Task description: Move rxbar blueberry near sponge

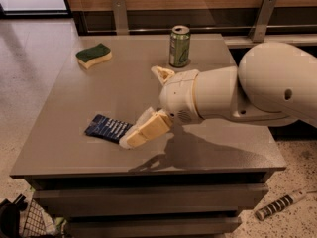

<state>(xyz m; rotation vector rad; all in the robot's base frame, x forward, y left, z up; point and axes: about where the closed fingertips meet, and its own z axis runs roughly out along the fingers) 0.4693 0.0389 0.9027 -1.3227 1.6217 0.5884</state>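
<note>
My gripper will next grab the rxbar blueberry by its end (120, 131) nearest my arm, so that the other end of the rxbar blueberry sticks out.
The rxbar blueberry (108, 128), a flat navy wrapper with pale print, lies on the grey table (124, 88) near its front left. The sponge (94, 55), dark green on top over yellow foam, sits at the table's far left corner, well apart from the bar. My gripper (139, 106) hangs over the table just right of the bar. It is open and empty. Its lower tan finger (146, 129) reaches down to the bar's right end and hides that end. Its upper finger (162, 75) points up and away.
A green drink can (180, 45) stands upright at the back middle of the table, behind my wrist. My bulky white arm (257, 88) covers the table's right side. Metal posts and a wooden wall stand behind. A wire basket (29, 219) sits on the floor at the lower left.
</note>
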